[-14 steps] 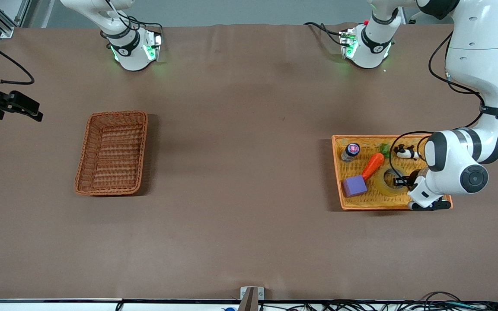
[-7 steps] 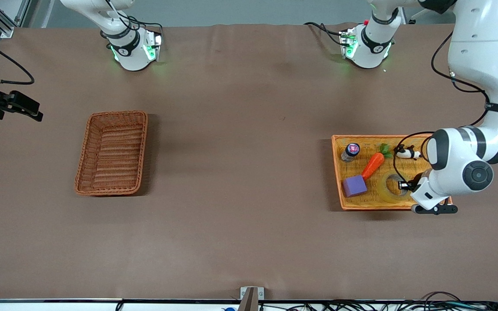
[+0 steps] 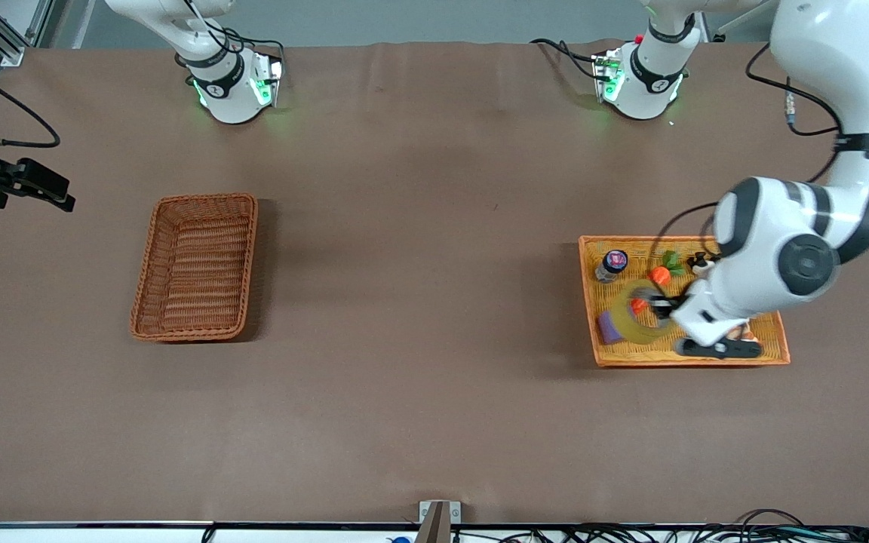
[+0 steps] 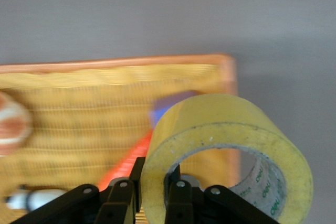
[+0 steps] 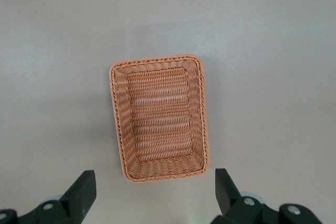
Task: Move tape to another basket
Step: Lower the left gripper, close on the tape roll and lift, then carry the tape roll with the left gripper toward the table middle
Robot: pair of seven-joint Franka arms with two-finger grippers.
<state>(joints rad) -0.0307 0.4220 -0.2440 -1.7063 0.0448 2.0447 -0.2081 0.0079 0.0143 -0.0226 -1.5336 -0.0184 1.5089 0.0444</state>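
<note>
I need to release the tape, hanging just above the orange-yellow tray, with my left gripper on the brown table [image 3: 377, 274] between tray and basket, nearer the reddish-brown basket.
The tape [image 3: 633, 315], a yellowish translucent roll, hangs just above the orange-yellow tray [image 3: 687, 361]. My left gripper [image 3: 658, 305] is shut on it. In the left wrist view one finger sits outside the tape [image 4: 226, 140] wall and one inside the core, with the left gripper [image 4: 155, 174] pinching the ring. The reddish-brown basket [image 3: 197, 268] stands empty toward the right arm's end of the table. My right gripper [image 3: 42, 188] waits open high over that end, and its wrist view looks down on the basket [image 5: 160, 116] between the spread right gripper [image 5: 155, 187] fingers.
In the tray lie a carrot toy [image 3: 658, 275], a purple block [image 3: 605, 329], a small bottle [image 3: 612, 265] and a black-and-white figure [image 3: 700, 262]. The brown table stretches between tray and basket.
The left gripper closed on the tape's wall and lifted it off the tray floor, shifting toward the purple block. The right arm has not moved.
</note>
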